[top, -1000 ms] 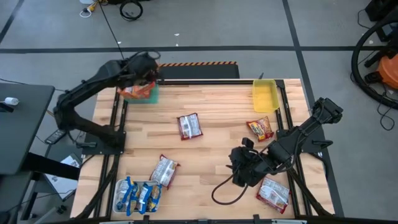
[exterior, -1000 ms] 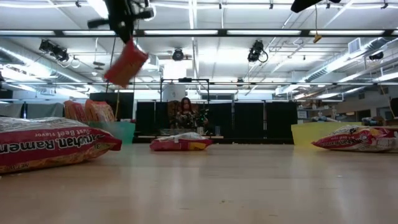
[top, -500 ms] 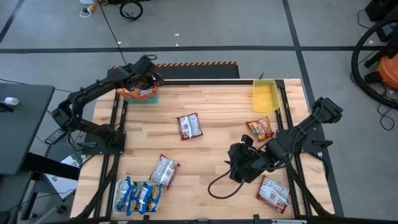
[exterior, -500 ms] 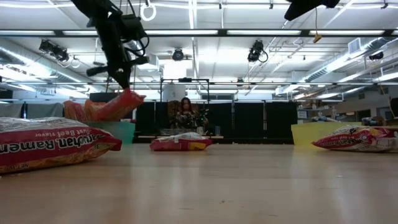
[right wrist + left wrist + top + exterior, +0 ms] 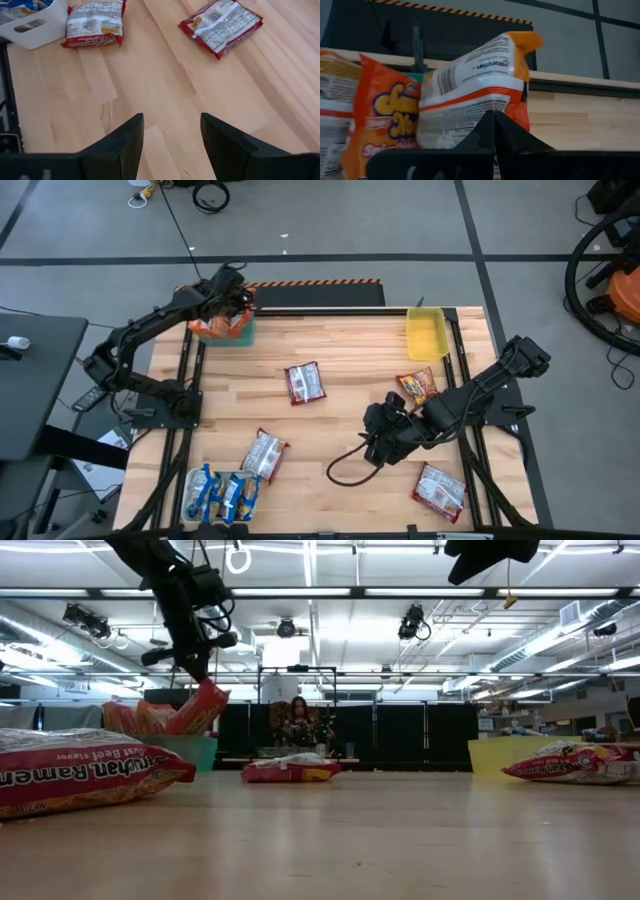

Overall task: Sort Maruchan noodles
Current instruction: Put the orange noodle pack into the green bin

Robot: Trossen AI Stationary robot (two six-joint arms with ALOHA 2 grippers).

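The robot's left gripper will release the orange noodle packet next to the orange packets at the teal tray's table-centre end (image 5: pixel 238 324) (image 5: pixel 465 112).
My left gripper (image 5: pixel 232 295) is at the table's far left corner, over a teal tray (image 5: pixel 243 332). It is shut on an orange noodle packet (image 5: pixel 475 80), also seen in the low view (image 5: pixel 204 706). More orange packets (image 5: pixel 390 115) stand in the tray. My right gripper (image 5: pixel 378 438) is open and empty above the bare wood right of centre; its fingers show in the right wrist view (image 5: pixel 172 135). Red-and-white packets lie flat on the table at the centre (image 5: pixel 305 382), near left (image 5: pixel 265 452), right (image 5: pixel 418 387) and near right (image 5: pixel 440 488). My left gripper pinches one end of the orange packet (image 5: pixel 470 117) between its two fingers, coming from above. The packet hangs tilted below the fingers (image 5: pixel 195 665). Its lower end (image 5: pixel 188 724) is down among the orange packets in the teal tray.
A white tray (image 5: pixel 190 498) holding blue-and-yellow packets stands at the near left corner. A yellow tray (image 5: pixel 425 335) stands at the far right. A black cable loop (image 5: pixel 345 470) trails on the table near my right gripper. A person sits far behind the table (image 5: pixel 298 720).
My left gripper has gone down toward the teal tray with the orange packet, whose lower end now sits among the packets there. My right gripper has moved a little toward the table's left and far edges, staying open.
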